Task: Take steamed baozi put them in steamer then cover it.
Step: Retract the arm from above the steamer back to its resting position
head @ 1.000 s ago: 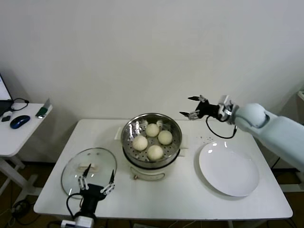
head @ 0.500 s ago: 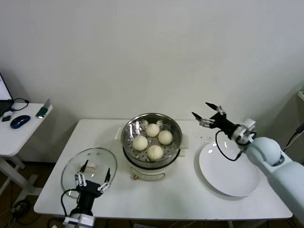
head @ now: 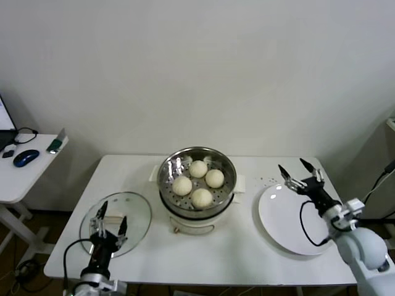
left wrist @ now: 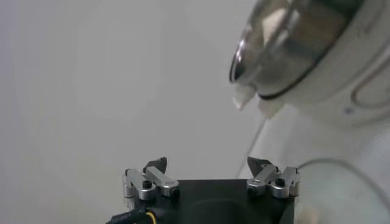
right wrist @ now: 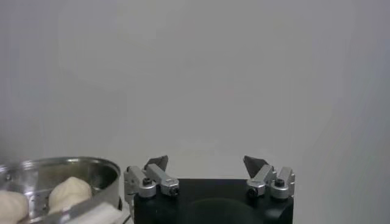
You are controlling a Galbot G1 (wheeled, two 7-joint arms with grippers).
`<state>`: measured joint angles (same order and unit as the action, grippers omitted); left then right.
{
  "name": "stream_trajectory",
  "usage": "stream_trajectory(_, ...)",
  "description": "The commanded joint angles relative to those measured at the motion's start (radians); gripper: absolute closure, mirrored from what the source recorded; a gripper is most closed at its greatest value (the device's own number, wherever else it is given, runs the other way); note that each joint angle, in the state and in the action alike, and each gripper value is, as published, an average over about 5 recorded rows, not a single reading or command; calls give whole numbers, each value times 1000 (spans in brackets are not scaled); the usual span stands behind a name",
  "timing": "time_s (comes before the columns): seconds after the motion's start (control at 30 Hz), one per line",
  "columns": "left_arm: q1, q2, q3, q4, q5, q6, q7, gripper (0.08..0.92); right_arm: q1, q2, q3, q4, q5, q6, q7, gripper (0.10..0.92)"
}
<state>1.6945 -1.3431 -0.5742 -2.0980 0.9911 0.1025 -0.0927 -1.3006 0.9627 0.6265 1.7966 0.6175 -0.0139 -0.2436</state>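
Observation:
Next, my left gripper should go down to the handle (head: 113, 219) (left wrist: 309, 214) at the middle of the glass lid and close there, because the steamer needs covering.
Several cream baozi (head: 201, 197) lie on the perforated tray inside the shiny steamer (head: 167, 185), which stands on its white base at the table's middle. The steamer also shows in the right wrist view (right wrist: 91, 167) with a baozi (right wrist: 69, 192) in it, and in the left wrist view (left wrist: 292, 45). The glass lid (head: 139, 216) lies flat on the table at the front left. My left gripper (head: 111, 223) is open and empty, over the lid. My right gripper (head: 299, 170) is open and empty, above the far edge of the white plate (head: 290, 225).
The white plate lies on the table's right side, bare. A side table (head: 24, 169) with a mouse and small items stands at the far left. The white wall runs close behind the table.
My right gripper has swung away from beside the steamer, right and toward the front, over the plate. My left gripper has shifted left and forward over the lid.

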Motion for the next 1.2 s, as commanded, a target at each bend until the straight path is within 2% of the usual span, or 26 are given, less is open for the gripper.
stream_trajectory(0.03, -55, 46, -20, 107, 400, 6, 8, 177, -247, 196, 152, 42, -84, 28, -20, 203)
stream_trajectory(0.37, -164, 68, 4, 321, 552, -32, 4, 177, -273, 242, 179, 2, -99, 56, -48, 203)
stream_trajectory(0.6, -225, 69, -11, 424, 624, -35, 73, 177, -262, 237, 187, -9, -125, 54, -48, 203)
stream_trajectory(0.83, -314, 76, -17, 528, 590, -43, 30, 177, -243, 232, 178, -17, -150, 51, -48, 203)
stream_trajectory(1.2, -411, 99, 8, 598, 545, -33, -3, 177, -239, 236, 177, -25, -188, 56, -49, 203)
